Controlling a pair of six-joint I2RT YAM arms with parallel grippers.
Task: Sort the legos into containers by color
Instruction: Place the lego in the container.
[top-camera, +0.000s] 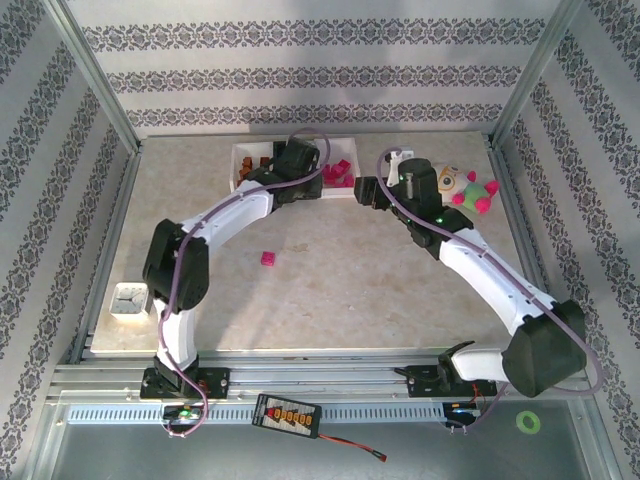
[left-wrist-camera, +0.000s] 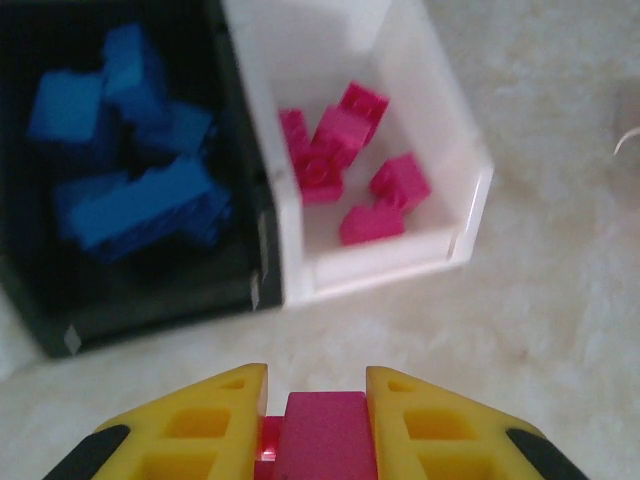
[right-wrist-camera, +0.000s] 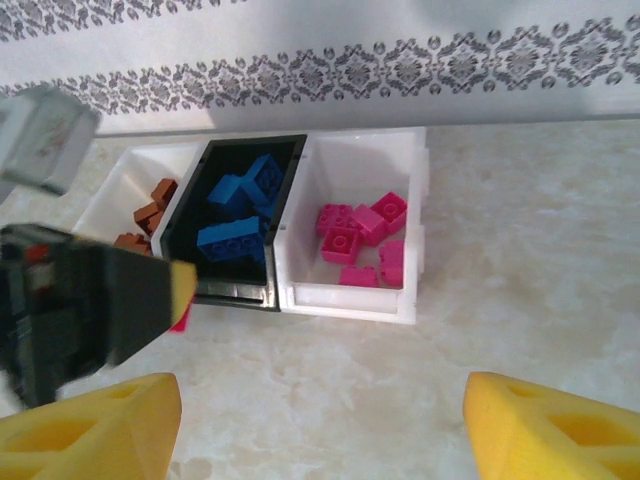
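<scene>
Next, I let go of the magenta lego with my left gripper on top of the other magenta legos in their white bin (top-camera: 338, 171) (left-wrist-camera: 345, 150).
My left gripper (left-wrist-camera: 317, 385) is shut on a magenta lego (left-wrist-camera: 325, 432), hovering just in front of the containers. The black middle bin (left-wrist-camera: 150, 310) holds several blue legos (left-wrist-camera: 140, 205). The white right bin (left-wrist-camera: 380, 265) holds several magenta legos (left-wrist-camera: 335, 150). The white left bin (right-wrist-camera: 112, 185) holds orange-brown legos (right-wrist-camera: 150, 205). One more magenta lego (top-camera: 269, 258) lies loose on the table. My right gripper (right-wrist-camera: 320, 420) stands open over bare table in front of the bins, nothing between its fingers.
A plush toy (top-camera: 465, 188) with pink and green limbs sits at the back right, beside the right arm. A small white box (top-camera: 130, 298) rests at the table's left edge. Patterned walls close in the table on three sides.
</scene>
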